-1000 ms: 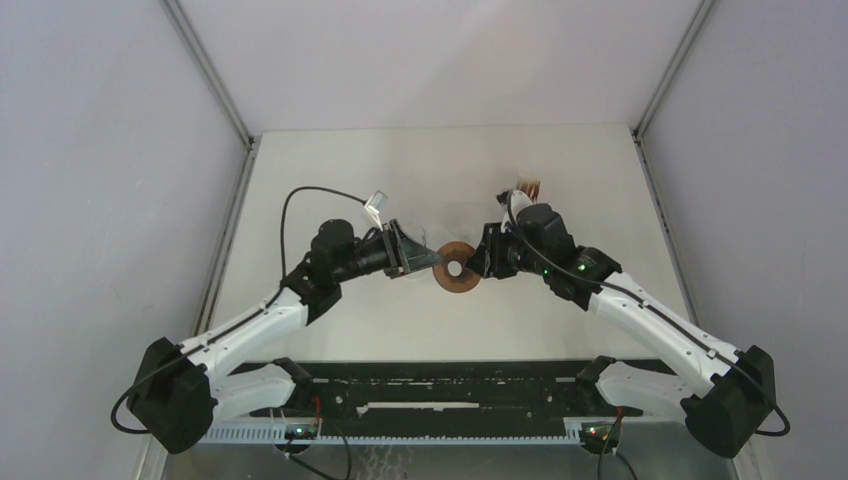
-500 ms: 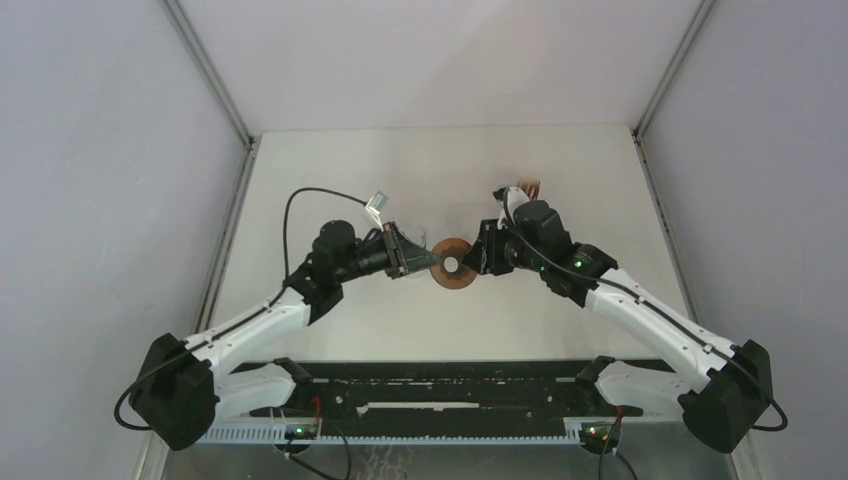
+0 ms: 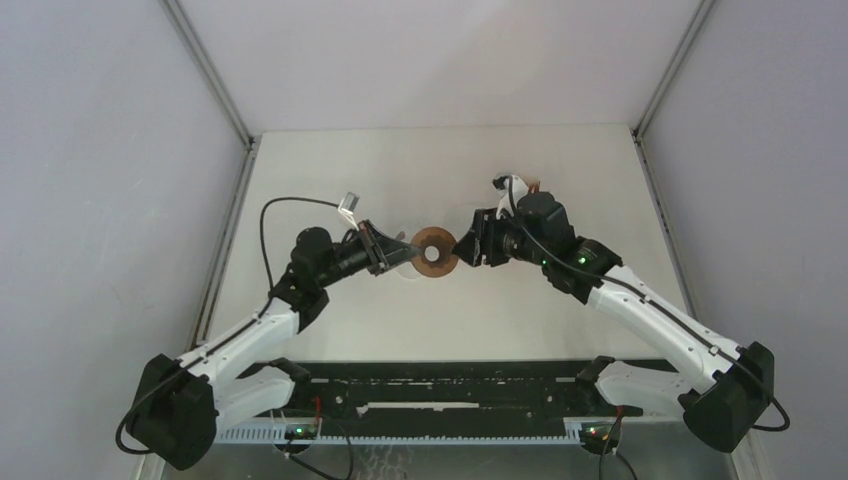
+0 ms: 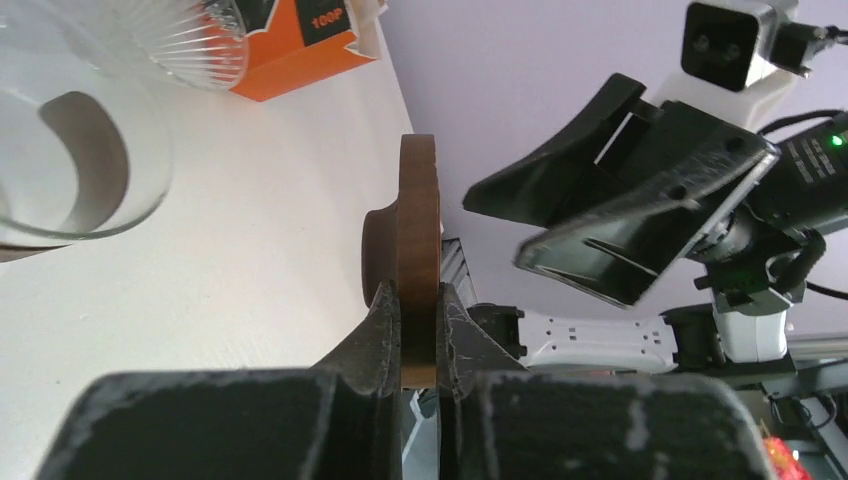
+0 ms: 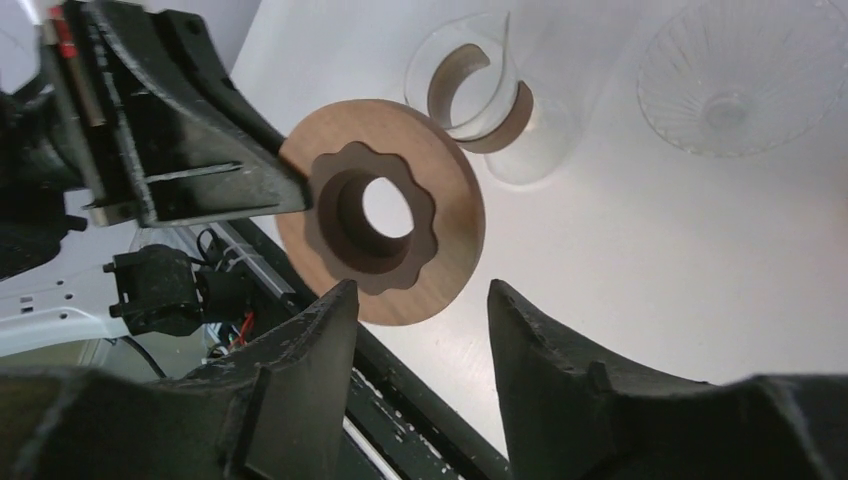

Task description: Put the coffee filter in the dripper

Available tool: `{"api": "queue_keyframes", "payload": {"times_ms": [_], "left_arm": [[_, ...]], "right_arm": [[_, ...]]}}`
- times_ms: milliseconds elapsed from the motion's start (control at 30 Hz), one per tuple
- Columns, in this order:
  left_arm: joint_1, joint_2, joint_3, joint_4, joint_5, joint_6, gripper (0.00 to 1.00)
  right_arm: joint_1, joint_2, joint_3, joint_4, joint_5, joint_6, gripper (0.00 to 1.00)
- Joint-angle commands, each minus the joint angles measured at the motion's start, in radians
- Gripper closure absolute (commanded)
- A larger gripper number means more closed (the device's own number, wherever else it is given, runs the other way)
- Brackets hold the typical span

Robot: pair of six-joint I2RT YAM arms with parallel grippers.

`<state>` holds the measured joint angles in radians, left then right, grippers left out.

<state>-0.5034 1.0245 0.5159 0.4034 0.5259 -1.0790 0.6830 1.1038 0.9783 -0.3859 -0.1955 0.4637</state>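
Observation:
The robot's left gripper will release the wooden ring on the open top of the clear glass cup [image 3: 410, 231] [image 4: 60, 135].
The dripper [image 3: 432, 251] is a dark-brown round ring with a central hole. My left gripper [image 3: 408, 250] is shut on its rim and holds it above the table. In the left wrist view the dripper [image 4: 418, 230] stands edge-on between the fingers of my left gripper [image 4: 418, 295]. My right gripper [image 3: 462, 246] is open and empty, just right of the dripper and facing it. In the right wrist view the dripper [image 5: 450, 230] lies just beyond my right gripper [image 5: 420, 290], with the left fingers [image 5: 200, 170] on its left edge, partly hiding its near face. No coffee filter is in view.
A clear glass carafe with a brown band around its neck [image 5: 475, 90] stands on the white table beyond the dripper; it also shows in the left wrist view [image 4: 70, 150]. A ribbed clear glass cone [image 5: 745, 70] and a small orange box [image 4: 300, 45] stand farther back.
My left gripper has carried the dripper to the left and a little toward the back. My right gripper has followed it leftward, opening to let go of it.

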Motion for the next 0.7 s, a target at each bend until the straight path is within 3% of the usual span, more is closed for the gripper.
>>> {"api": "queue_keyframes", "payload": {"times_ms": [0, 133, 367, 667], "left_arm": [[0.051, -0.021, -0.032, 0.092, -0.020, -0.044, 1.00], [0.094, -0.014, -0.050, 0.147, -0.014, -0.084, 1.00], [0.157, 0.030, -0.076, 0.281, -0.016, -0.188, 1.00], [0.237, 0.249, -0.138, 0.650, 0.030, -0.447, 1.00]], "right_arm": [[0.004, -0.028, 0.037, 0.077, -0.045, 0.020, 0.37], [0.004, -0.038, 0.033, 0.103, -0.043, 0.018, 0.29], [0.003, -0.021, 0.022, 0.116, -0.022, 0.010, 0.25], [-0.006, -0.028, -0.035, 0.134, 0.013, 0.004, 0.18]]}}
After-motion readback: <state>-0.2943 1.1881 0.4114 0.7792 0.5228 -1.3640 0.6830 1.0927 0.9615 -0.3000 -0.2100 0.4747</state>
